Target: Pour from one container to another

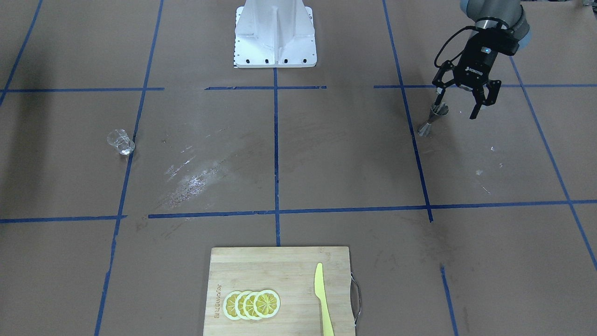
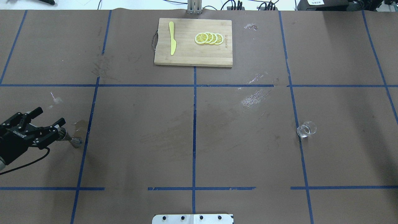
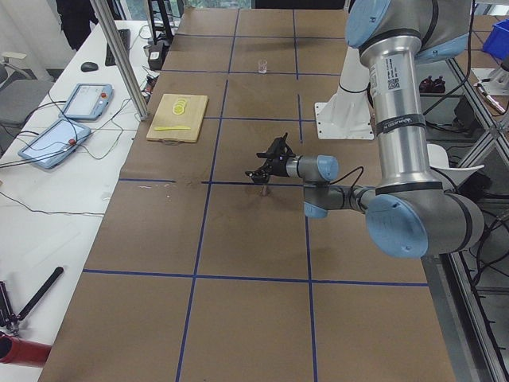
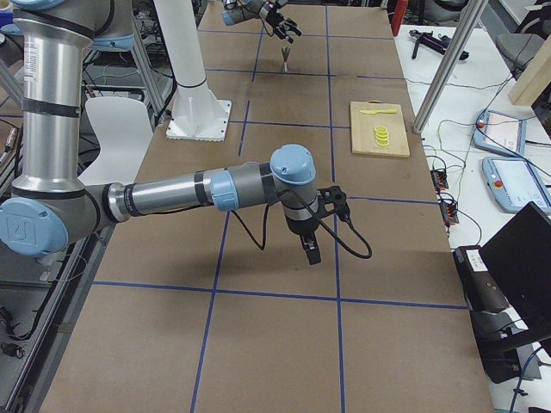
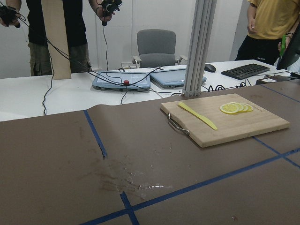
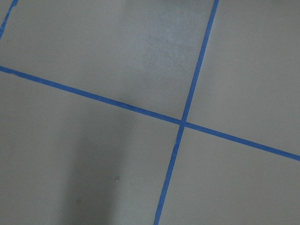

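Observation:
I need to bring my left gripper to the narrow middle of the steel jigger (image 1: 431,120), just under its upper cone, and close it there.
The clear glass cup (image 2: 306,129) stands upright on the robot's right half of the table, also visible as the cup (image 1: 121,142), with no gripper near it. Far across the table stands the steel jigger (image 2: 71,139), upright next to a blue tape line. My left gripper (image 1: 458,105) hovers open just above and beside the jigger (image 1: 433,119), one fingertip close to its upper cone and nothing held. The right gripper (image 4: 310,247) hangs high over bare table, away from both vessels. It shows only in the right side view, where its fingers are spread wide open.
A wooden cutting board (image 2: 186,56) at the far middle carries lemon slices (image 2: 209,38) and a yellow knife (image 2: 172,42). A wet patch (image 2: 81,125) lies by the jigger and pale smears (image 2: 255,97) near the centre. The robot base (image 1: 275,35) sits mid-table.

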`<state>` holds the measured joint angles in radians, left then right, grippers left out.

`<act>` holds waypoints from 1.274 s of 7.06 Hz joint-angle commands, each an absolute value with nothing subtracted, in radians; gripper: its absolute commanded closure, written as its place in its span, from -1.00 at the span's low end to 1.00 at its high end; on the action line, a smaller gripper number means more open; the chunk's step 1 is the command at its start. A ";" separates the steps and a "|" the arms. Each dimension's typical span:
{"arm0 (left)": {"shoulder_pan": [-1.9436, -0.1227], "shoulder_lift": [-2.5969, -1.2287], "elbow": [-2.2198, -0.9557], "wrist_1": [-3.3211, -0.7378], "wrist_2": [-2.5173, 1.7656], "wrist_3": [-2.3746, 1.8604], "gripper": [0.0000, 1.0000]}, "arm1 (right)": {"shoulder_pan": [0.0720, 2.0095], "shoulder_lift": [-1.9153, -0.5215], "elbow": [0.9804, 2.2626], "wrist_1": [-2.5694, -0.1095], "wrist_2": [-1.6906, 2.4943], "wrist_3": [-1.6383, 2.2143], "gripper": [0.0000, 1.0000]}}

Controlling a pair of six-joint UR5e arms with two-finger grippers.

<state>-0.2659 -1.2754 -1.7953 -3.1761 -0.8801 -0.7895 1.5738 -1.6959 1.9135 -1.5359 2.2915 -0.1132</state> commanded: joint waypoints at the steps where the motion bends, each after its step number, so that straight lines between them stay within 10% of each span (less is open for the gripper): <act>1: -0.120 -1.276 -1.758 -3.174 -0.692 -0.816 -1.00 | 1.574 -1.697 1.914 -1.536 2.292 -0.113 -1.00; 9: -0.012 -1.381 -1.585 -3.181 -0.535 -0.871 -0.85 | 1.574 -1.697 1.913 -1.536 2.292 -0.114 -1.00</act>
<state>-0.0132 -1.3721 -1.5954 -3.1752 -0.5352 -0.8699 1.5738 -1.6966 1.9133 -1.5359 2.2918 -0.1135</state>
